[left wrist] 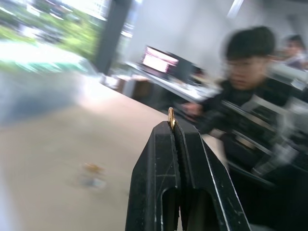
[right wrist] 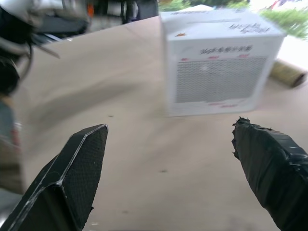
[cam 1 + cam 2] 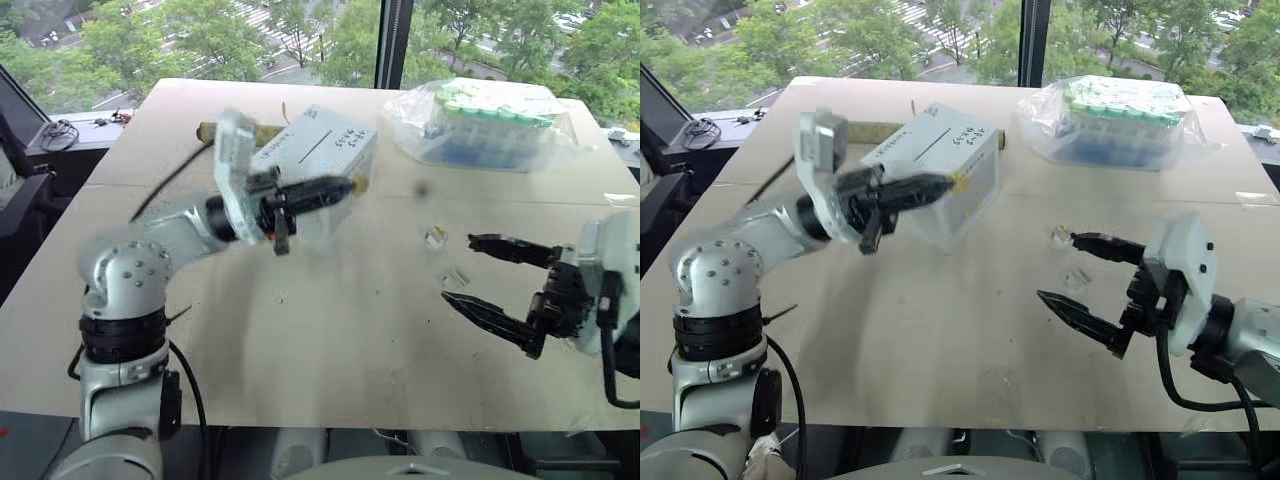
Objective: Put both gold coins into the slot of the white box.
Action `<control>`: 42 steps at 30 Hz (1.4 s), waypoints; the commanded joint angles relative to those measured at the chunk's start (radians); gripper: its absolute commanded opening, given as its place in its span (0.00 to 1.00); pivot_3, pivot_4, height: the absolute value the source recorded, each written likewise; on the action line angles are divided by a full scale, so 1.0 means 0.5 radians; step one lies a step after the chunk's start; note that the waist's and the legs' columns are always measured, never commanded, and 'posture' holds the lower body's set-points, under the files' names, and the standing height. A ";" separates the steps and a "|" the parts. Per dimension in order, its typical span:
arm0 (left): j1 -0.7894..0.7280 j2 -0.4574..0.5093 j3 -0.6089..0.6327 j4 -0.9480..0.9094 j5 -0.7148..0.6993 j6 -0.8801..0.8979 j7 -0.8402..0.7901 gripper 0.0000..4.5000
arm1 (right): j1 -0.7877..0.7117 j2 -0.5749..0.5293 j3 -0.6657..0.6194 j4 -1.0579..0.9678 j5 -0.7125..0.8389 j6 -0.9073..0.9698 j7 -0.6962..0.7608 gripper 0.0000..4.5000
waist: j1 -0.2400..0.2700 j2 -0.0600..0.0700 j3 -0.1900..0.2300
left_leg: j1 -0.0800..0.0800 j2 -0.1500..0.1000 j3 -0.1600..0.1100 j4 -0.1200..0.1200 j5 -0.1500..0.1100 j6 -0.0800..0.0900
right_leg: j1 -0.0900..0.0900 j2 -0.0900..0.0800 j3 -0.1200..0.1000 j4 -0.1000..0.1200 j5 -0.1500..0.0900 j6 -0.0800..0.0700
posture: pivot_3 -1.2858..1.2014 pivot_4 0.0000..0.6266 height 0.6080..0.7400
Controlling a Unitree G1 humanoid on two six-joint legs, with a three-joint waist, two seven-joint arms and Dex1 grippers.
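Next, my right gripper should grab the other gold coin at the clear block nearer the bag (image 3: 436, 235) of green-capped tubes.
The white box (image 3: 322, 142) stands at the table's middle back, with black handwriting and a dark slit (image 3: 936, 148) on its top. My left gripper (image 3: 345, 186) hovers in front of the box's near right corner, pointing right. It is shut on a gold coin (image 1: 171, 119), whose edge sticks out above the fingertips. The other gold coin lies on the table. My right gripper (image 3: 458, 268) stands open above the table at the right, nothing between its fingers (image 2: 82, 159), facing the box (image 2: 219, 62).
A clear bag of green-capped tubes (image 3: 485, 120) lies at the back right. Two small clear blocks (image 3: 435, 237) (image 3: 456, 278) sit near the right gripper. A cardboard roll (image 2: 288, 73) lies behind the box. A person (image 1: 250, 82) sits beyond the table.
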State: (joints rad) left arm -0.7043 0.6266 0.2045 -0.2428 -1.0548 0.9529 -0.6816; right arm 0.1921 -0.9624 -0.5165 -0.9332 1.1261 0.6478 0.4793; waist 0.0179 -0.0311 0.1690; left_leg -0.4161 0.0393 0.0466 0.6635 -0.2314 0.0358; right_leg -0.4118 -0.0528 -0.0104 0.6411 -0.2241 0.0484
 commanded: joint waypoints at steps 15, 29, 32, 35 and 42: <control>-1.034 0.279 -0.525 0.863 0.817 0.584 0.193 0.00 | -0.164 0.066 -0.350 0.094 -0.033 -0.247 0.182 0.99 | -0.006 -0.004 0.003 | -0.003 -0.001 0.001 0.002 0.000 0.000 | -0.001 0.001 0.004 0.001 0.003 0.002 | 0.52 0.24 1.00; -1.293 0.263 -0.994 1.206 1.202 0.603 -0.266 0.00 | -0.159 0.116 -0.228 -0.014 -0.133 -0.255 0.034 0.99 | -0.007 -0.005 0.003 | -0.004 -0.001 0.002 0.002 -0.001 0.000 | -0.003 0.000 0.005 0.002 0.002 -0.003 | 0.52 0.24 1.00; -1.311 0.229 -1.018 1.265 1.299 0.572 -0.252 0.00 | -0.162 0.120 -0.209 -0.017 -0.148 -0.258 0.020 0.99 | -0.007 -0.005 0.003 | -0.004 -0.001 0.002 0.003 -0.001 0.000 | -0.002 0.000 0.005 0.002 0.001 -0.002 | 0.52 0.24 1.00; -1.348 0.193 -1.013 1.312 1.356 0.556 -0.258 0.00 | -0.128 0.136 -0.210 -0.011 -0.187 -0.272 0.046 0.99 | -0.007 -0.005 0.003 | -0.004 -0.001 0.002 0.004 -0.001 0.000 | -0.002 0.000 0.005 0.003 0.001 -0.002 | 0.52 0.24 1.00; -1.388 0.092 -1.080 1.261 1.497 0.605 -0.196 0.00 | -0.007 0.209 -0.248 -0.005 -0.283 -0.325 0.143 0.99 | -0.004 -0.005 0.003 | -0.003 -0.001 0.002 0.006 -0.001 0.001 | -0.002 0.000 0.005 0.004 0.001 -0.001 | 0.52 0.24 1.00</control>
State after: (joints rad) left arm -1.3746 0.6754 -0.3229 0.4093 -0.3436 1.2452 -0.8018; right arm 0.1821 -0.8667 -0.6054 -0.9238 0.9934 0.5133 0.5411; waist 0.0161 -0.0335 0.1702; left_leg -0.4179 0.0389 0.0475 0.6667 -0.2317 0.0360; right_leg -0.4127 -0.0527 -0.0078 0.6429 -0.2236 0.0479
